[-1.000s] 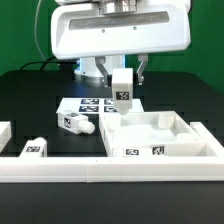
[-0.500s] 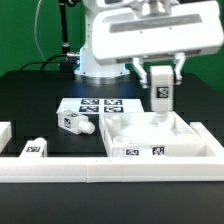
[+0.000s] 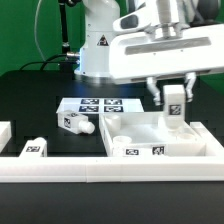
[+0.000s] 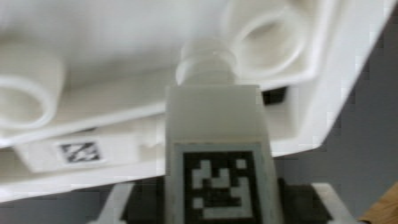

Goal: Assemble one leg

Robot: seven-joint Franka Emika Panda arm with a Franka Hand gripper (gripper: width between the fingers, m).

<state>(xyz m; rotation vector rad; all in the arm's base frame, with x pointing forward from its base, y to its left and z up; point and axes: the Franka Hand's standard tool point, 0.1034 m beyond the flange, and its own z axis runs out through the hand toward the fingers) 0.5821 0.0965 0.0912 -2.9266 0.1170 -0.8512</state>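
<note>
My gripper is going to let go of the white leg upright in the panel's far corner [image 3: 188, 134]. That corner is on the side away from the loose legs.
My gripper [image 3: 174, 98] is shut on a white leg [image 3: 174, 106] with a black-and-white tag and holds it upright over the far right part of the large white tray-shaped panel [image 3: 190, 147]. In the wrist view the leg [image 4: 215, 130] runs between my fingers [image 4: 128, 198], with its peg end pointing at a round socket [image 4: 276, 40] in the panel. Whether the peg touches the panel I cannot tell. Two more legs lie on the table at the exterior view's left, one [image 3: 74, 124] by the marker board and one [image 3: 35, 147] nearer the front.
The marker board [image 3: 95, 104] lies behind the panel. A white rail [image 3: 60, 168] runs along the front edge of the table. A white block [image 3: 4, 132] sits at the far left. The arm's large white body [image 3: 165, 50] hangs above the panel.
My gripper has carried the leg toward the exterior view's right and downward, from above the panel's far left edge to over its far right part.
</note>
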